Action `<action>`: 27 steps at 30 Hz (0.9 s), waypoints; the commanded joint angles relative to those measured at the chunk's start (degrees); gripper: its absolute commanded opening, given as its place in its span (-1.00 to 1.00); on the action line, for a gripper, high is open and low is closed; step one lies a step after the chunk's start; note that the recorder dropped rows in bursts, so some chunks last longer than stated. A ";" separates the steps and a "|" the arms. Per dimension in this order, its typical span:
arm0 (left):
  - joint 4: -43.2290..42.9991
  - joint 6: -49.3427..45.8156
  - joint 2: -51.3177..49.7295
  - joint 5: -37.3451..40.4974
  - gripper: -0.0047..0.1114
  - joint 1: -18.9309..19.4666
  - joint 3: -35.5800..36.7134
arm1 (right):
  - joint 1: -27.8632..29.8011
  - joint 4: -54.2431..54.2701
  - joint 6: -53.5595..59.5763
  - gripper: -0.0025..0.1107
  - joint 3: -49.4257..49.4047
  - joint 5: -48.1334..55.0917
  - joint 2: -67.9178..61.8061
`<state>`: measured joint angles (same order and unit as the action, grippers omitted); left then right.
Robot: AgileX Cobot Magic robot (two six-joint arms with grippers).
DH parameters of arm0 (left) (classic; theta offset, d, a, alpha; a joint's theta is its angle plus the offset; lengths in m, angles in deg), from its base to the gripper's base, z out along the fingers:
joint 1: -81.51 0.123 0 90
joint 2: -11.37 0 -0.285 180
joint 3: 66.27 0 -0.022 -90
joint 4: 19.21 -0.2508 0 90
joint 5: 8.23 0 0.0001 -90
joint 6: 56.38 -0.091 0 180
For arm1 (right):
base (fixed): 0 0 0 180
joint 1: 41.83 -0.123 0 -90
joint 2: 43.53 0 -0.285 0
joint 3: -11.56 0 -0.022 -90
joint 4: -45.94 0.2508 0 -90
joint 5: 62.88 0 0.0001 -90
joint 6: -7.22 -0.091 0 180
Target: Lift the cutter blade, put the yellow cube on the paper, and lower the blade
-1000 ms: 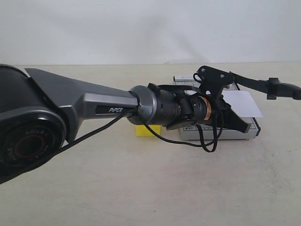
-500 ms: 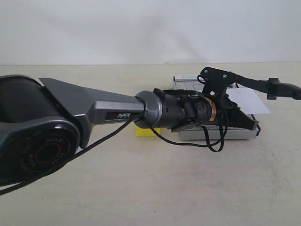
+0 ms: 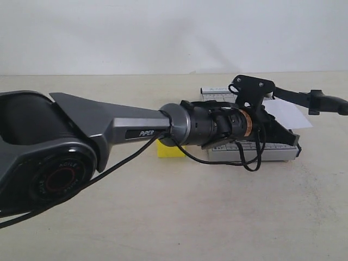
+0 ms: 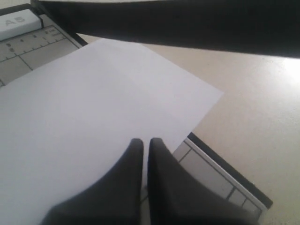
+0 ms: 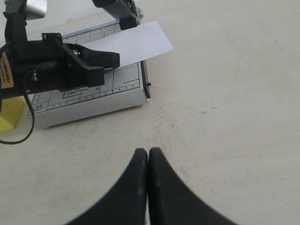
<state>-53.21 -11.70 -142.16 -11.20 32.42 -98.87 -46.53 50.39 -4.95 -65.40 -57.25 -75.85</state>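
My left gripper should grab the yellow cube next, by its side (image 3: 184, 149) facing the grey trimmer board and by the opposite side.
The cutter blade (image 3: 304, 99) stands raised over the grey trimmer board (image 3: 272, 154); it crosses the left wrist view as a dark band (image 4: 187, 23). On the board lies the white paper (image 3: 291, 113), one corner hanging past the board's edge (image 4: 93, 103). My left gripper (image 3: 293, 141) is shut and empty, low over the paper near the board's rim (image 4: 146, 140). The yellow cube (image 3: 169, 150) sits on the table beside the board, partly hidden behind my left arm. My right gripper (image 5: 148, 151) is shut over bare table, apart from the board (image 5: 93, 101).
My left arm (image 3: 109, 130) fills the left and middle of the exterior view. The right wrist view shows the left gripper (image 5: 105, 58), the paper (image 5: 136, 42), the blade's hinged end (image 5: 119, 9) and the cube's edge (image 5: 9, 115). A pale wall stands behind the tan table (image 3: 217, 217).
My left arm has reached farther right over the board. The paper has shifted and turned slightly toward the right. The blade has stayed raised.
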 commanded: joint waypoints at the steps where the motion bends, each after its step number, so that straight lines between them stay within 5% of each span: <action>1: -0.09 0.33 2.96 3.59 -0.84 -0.13 0.14 | 0.13 -0.02 0.06 -0.96 -0.26 0.09 -0.17; 7: -0.09 -1.48 4.56 6.83 -0.84 -0.24 0.50 | 0.13 -0.02 0.06 -0.96 -0.26 0.09 -0.17; 12: 0.84 -0.75 7.22 0.03 -0.84 -0.24 3.48 | 0.13 -0.02 0.06 -0.96 -0.26 0.09 -0.17; 19: 9.86 -1.29 13.34 -4.78 -0.84 -0.24 15.54 | 0.13 -0.02 0.06 -0.96 -0.26 0.09 -0.17; 23: 39.22 -17.66 19.56 -18.06 -0.84 -0.81 28.49 | 0.13 -0.02 0.06 -0.96 -0.26 0.09 -0.17; 27: 78.62 -50.82 27.08 -36.79 -0.84 -4.42 43.76 | 0.13 -0.02 0.05 -0.96 -0.26 0.19 -0.17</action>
<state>0.13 -41.55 -120.28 -34.41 30.43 -63.05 -46.53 50.39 -5.03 -65.40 -57.20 -75.85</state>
